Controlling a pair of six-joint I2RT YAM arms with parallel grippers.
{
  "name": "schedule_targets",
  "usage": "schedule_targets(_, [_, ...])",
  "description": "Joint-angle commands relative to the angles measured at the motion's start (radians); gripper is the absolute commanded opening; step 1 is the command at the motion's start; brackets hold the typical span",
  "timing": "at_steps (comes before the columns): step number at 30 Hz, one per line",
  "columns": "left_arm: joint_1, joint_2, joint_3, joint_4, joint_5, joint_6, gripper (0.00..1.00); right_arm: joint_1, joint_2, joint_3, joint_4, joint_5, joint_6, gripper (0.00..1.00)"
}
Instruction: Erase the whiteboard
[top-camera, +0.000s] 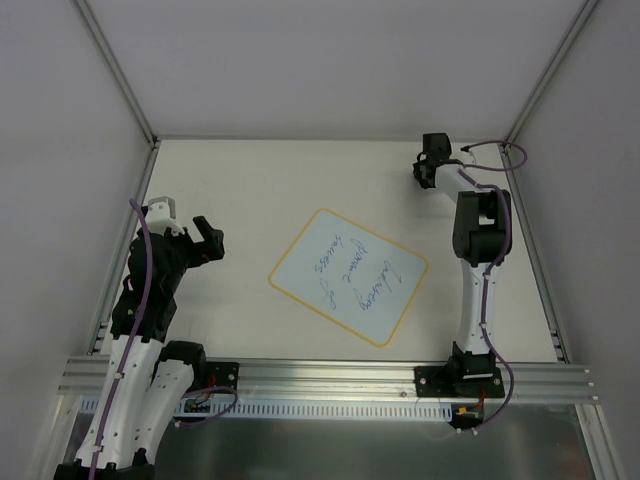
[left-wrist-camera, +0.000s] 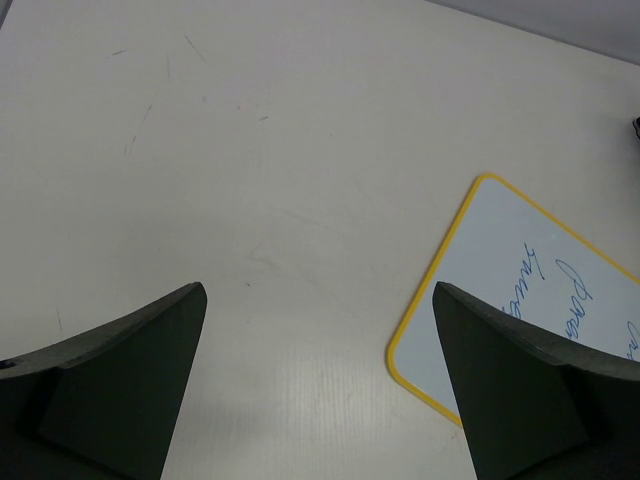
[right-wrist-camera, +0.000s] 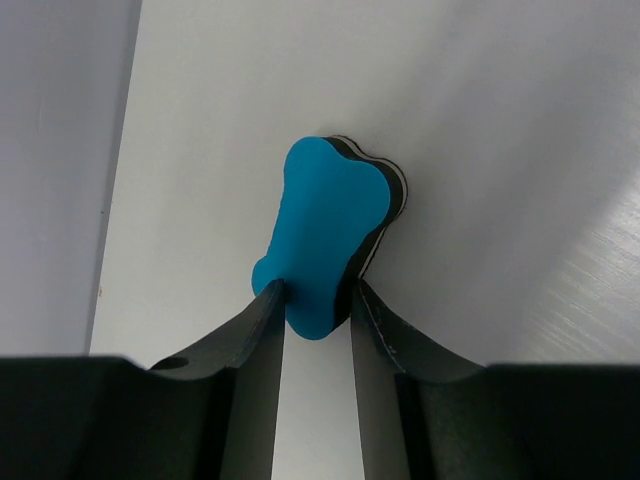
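Observation:
Only the eraser's near end is slanted in my right gripper, so I will open and grip the eraser squarely at its narrow middle (right-wrist-camera: 320, 235).
The whiteboard (top-camera: 348, 274) lies turned at an angle in the middle of the table, pale with a yellow border and blue handwriting on it; its corner also shows in the left wrist view (left-wrist-camera: 530, 290). My right gripper (right-wrist-camera: 317, 293) is at the far right of the table (top-camera: 428, 170) and its jaws are shut on the bright-blue eraser block (right-wrist-camera: 325, 230), which has a black underside. My left gripper (left-wrist-camera: 320, 300) is open and empty, hovering left of the whiteboard (top-camera: 205, 240).
The white table (top-camera: 260, 190) is walled by grey panels at the back and sides. A metal rail (top-camera: 330, 378) runs along the near edge by the arm bases.

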Motion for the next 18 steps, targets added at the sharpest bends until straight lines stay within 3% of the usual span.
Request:
schedule_targets(1, [-0.004,-0.006,-0.001,0.031,0.022,-0.001,0.99,-0.018,0.018,-0.033,-0.044,0.006,0.051,0.04])
schedule_targets(10, [-0.004,-0.015,0.001,0.031,0.022,-0.004,0.99,-0.025,-0.077,-0.146,-0.043,-0.077,0.080,0.00])
schedule_targets(18, [-0.002,-0.036,-0.001,0.031,0.022,-0.004,0.99,-0.005,-0.322,-0.500,0.032,-0.169,0.072,0.00])
